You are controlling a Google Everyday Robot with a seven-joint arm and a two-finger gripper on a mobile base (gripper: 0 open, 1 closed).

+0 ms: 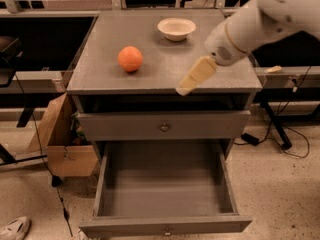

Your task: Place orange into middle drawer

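Next, my gripper will go to the orange on the grey cabinet top and close around the orange's middle (130, 59).
The orange (130, 59) sits on the left part of the grey cabinet top (165, 71). The middle drawer (165, 184) is pulled out wide open below, its grey inside bare, with a small knob on its front (166, 230). My gripper (194, 77) hangs on the white arm (255, 21) above the front right of the cabinet top. It is to the right of the orange and apart from it, pointing down-left. It holds nothing that I can see.
A cream-white bowl (176, 28) stands at the back of the cabinet top. A shut drawer front with a brass knob (164, 127) lies above the open drawer. A cardboard box (62, 144) stands on the floor at the left; cables (280, 139) run at the right.
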